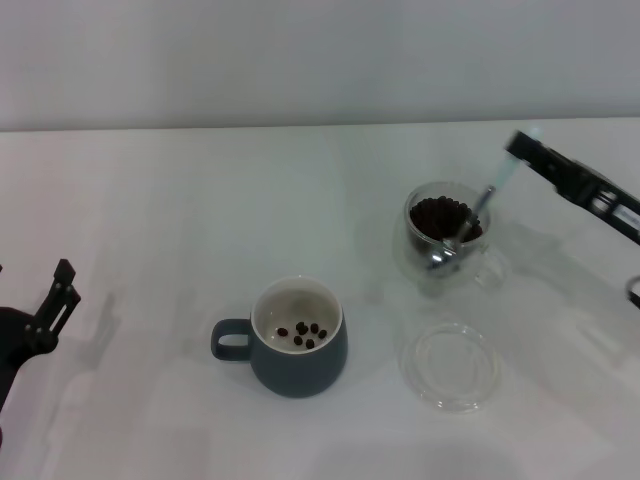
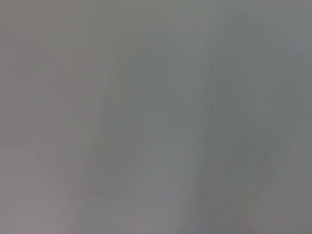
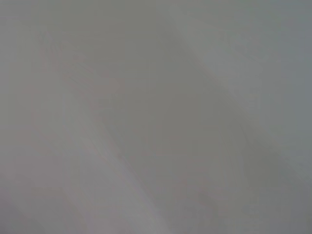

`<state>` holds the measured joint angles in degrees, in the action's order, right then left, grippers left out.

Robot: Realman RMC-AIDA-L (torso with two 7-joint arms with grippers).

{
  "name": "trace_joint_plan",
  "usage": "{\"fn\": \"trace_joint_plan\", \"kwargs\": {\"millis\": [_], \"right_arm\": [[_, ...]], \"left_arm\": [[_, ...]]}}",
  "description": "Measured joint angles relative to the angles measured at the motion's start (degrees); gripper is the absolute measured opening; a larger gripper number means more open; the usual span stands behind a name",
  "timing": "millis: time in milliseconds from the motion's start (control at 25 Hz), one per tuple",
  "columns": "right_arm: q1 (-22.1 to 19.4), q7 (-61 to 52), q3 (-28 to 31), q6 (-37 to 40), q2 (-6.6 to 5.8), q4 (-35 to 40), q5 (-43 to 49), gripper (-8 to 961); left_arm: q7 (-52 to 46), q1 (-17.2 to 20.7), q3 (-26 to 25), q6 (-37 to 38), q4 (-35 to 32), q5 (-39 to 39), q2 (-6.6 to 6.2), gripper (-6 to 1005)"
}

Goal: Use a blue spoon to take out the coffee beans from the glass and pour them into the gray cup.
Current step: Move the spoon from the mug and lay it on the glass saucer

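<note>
Next, I set the blue spoon down on the clear glass saucer (image 1: 463, 335) with my right gripper, with the spoon's handle pointing toward the glass.
The glass (image 1: 440, 245) stands right of centre and holds dark coffee beans (image 1: 437, 216). The blue spoon (image 1: 477, 212) is held in the air over the glass, bowl clear of the beans at the glass's front, pale blue handle up to the right. My right gripper (image 1: 520, 147) is shut on the spoon's handle end, above and right of the glass. The gray cup (image 1: 297, 338) stands in front of centre, handle to the left, with several beans (image 1: 303, 333) on its cream bottom. My left gripper (image 1: 62, 285) is parked at the left edge. Both wrist views show only blank table.
A flat clear glass saucer (image 1: 449, 365) lies on the white table (image 1: 150, 220) in front of the glass, right of the gray cup. A pale wall runs along the table's far edge.
</note>
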<state>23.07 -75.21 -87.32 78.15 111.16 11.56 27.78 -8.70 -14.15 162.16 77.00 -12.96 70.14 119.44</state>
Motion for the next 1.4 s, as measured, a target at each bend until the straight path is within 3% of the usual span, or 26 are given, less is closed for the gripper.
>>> {"fn": "trace_joint_plan", "kwargs": {"millis": [80,240,680,1160,1400], "right_arm": [[-0.93,-1.52,-0.1,2.14,-0.99,-1.75,0.03,139],[-3.88,-2.96,-0.55,4.88,-1.44,-2.4,0.62,139],[-5.27,-2.4,-0.58,-2.48,1.09,-2.62,7.08,140],[-4.76,-4.25,-0.82,-6.42,1.38,-2.69,10.55,140],[-4.67,-5.06,-1.04,-7.39,1.5,-2.69,10.61,240]], "left_arm": [[0.0,-0.09,0.0,0.0,-0.04,0.0,0.0,863],[0.0,-0.5,0.0,0.0,-0.05,-0.01,0.0,863],[-0.05,-0.88,0.08,0.0,-0.02,0.0,-0.06,863],[-0.09,-0.69,0.13,0.0,-0.05,-0.06,-0.09,863],[-0.09,-0.86,0.09,0.0,-0.05,-0.22,-0.09,862]]}}
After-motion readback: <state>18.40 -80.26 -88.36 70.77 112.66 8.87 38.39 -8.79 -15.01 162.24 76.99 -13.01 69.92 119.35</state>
